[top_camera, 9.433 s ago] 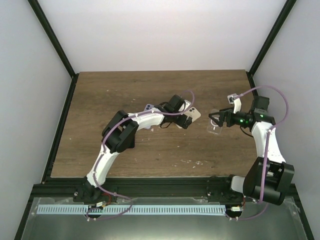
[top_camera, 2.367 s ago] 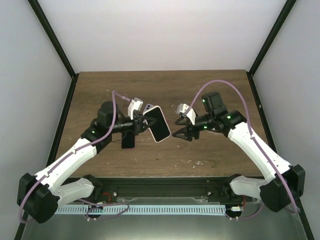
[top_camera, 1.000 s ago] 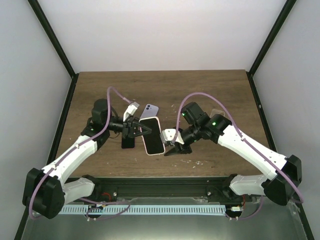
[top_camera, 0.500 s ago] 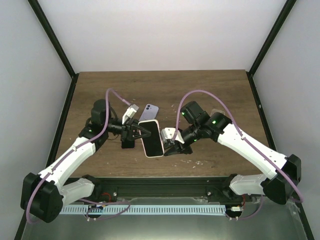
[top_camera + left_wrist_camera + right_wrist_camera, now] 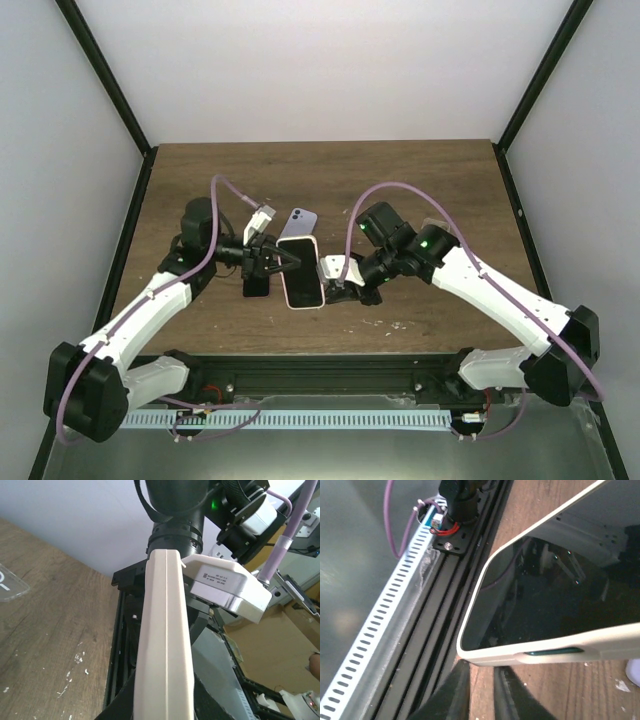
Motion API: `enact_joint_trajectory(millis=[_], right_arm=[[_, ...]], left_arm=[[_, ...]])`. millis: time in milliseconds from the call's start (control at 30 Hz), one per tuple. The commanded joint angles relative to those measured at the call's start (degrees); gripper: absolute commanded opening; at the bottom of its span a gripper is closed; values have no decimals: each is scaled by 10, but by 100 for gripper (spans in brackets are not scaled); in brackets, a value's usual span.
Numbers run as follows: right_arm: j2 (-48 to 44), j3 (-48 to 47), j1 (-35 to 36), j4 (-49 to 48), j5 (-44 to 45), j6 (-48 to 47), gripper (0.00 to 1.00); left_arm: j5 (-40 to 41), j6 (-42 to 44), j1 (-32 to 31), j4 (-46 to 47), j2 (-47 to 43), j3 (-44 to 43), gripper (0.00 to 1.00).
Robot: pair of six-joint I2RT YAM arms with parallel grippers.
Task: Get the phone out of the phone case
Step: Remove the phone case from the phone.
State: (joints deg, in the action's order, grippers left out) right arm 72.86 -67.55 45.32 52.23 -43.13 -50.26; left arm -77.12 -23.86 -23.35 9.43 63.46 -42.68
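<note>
Next, I open my right gripper, as the phone case's rim wraps the phone's corner above its fingers, then pinch the case's rim there [image 5: 487, 659] and peel it off the phone.
The phone [image 5: 302, 275] faces screen up in its cream phone case [image 5: 301, 303], held above the table. My left gripper [image 5: 277, 262] is shut on the case's left long side; in the left wrist view the case [image 5: 165, 640] runs edge-on up from between the jaws. My right gripper [image 5: 335, 277] is at the case's right side. In the right wrist view the dark screen [image 5: 555, 600] and the cream case rim [image 5: 545, 652] lie just over my right gripper [image 5: 481, 670]. Its jaws are nearly together with only wood between them. Their tips are hidden under the rim near a corner.
A purple phone [image 5: 300, 217] lies on the table behind the held one. A black slab [image 5: 257, 286] lies below the left gripper. A clear case [image 5: 10, 582] rests flat on the wood. The black frame rail [image 5: 320, 368] runs along the near table edge.
My right gripper has moved left up to the case's right side and closed its jaws. The left gripper has closed on the phone and lifted it well above the table.
</note>
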Motion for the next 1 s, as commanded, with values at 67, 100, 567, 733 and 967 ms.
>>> enact_joint_trajectory(millis=[67, 100, 567, 733, 967], right_arm=[[9, -1, 4, -121, 29, 38, 17], [7, 1, 3, -111, 9, 31, 23], [-15, 19, 6, -89, -80, 101, 51], [3, 19, 6, -107, -49, 95, 30], [0, 20, 6, -102, -6, 28, 16]], left_arm=[[-5, -11, -6, 29, -3, 0, 0], [0, 0, -6, 17, -3, -1, 0], [32, 44, -6, -34, -12, -14, 0], [20, 32, -6, -24, -11, -12, 0], [-5, -20, -6, 39, -4, 2, 0]])
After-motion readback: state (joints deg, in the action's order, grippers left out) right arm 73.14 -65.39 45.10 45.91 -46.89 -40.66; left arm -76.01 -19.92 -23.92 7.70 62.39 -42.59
